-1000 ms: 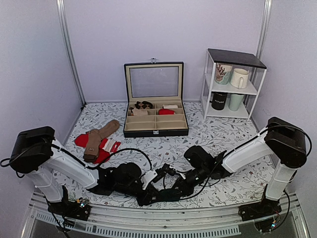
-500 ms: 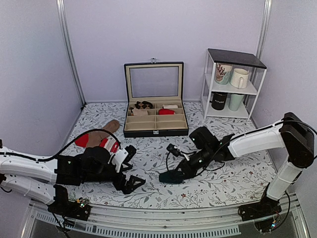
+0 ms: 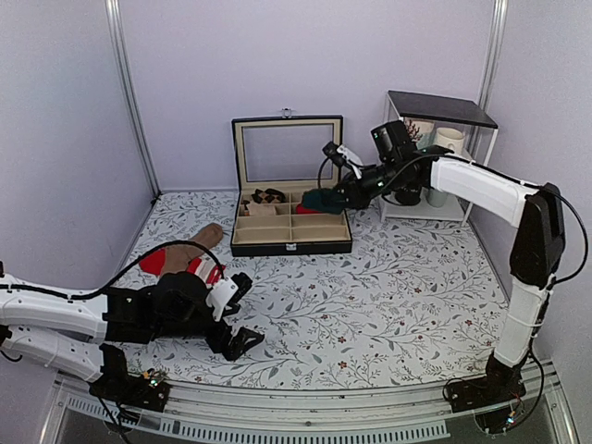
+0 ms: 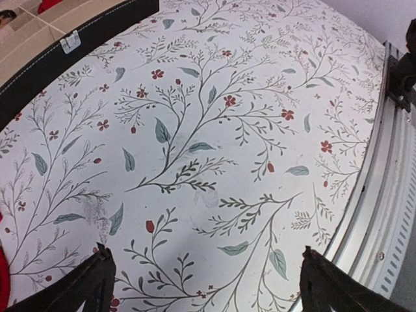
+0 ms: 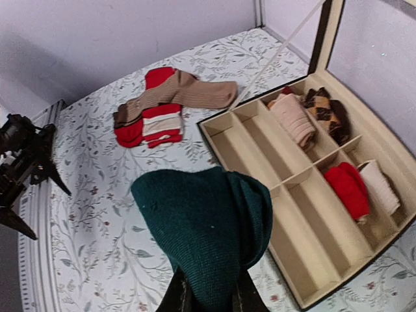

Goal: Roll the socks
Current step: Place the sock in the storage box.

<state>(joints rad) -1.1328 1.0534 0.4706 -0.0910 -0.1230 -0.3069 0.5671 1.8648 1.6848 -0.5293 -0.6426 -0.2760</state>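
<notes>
Next, my right gripper sets the teal-green socks, now in the air above the black box, down and releases them in the empty beige compartment (image 3: pixel 316 224) (image 5: pixel 330 218) that sits just in front of the red roll.
The socks (image 5: pixel 208 234) are a dark teal-green rolled bundle, pinched at one end by my right gripper (image 5: pixel 209 296), which is shut on them. In the top view the socks (image 3: pixel 324 198) hang in the air above the right side of the open black box (image 3: pixel 291 242), with the right gripper (image 3: pixel 340 196) just to their right. My left gripper (image 3: pixel 238 317) lies low over the near-left tablecloth, wide open with nothing between its fingers. Its wrist view shows only flowered cloth between the two black fingertips (image 4: pixel 91 283).
The box (image 5: pixel 312 260) has beige compartments holding a red roll (image 5: pixel 348 188), a cream roll (image 5: pixel 380 188), a pink pair (image 5: pixel 292 120) and a checked pair (image 5: pixel 328 110). Tan and red socks (image 3: pixel 185 257) lie at left. A white shelf (image 3: pixel 435 157) with mugs stands back right.
My right gripper has carried the teal bundle up from the near table to above the box. The left gripper opened, let go and drew back to the left.
</notes>
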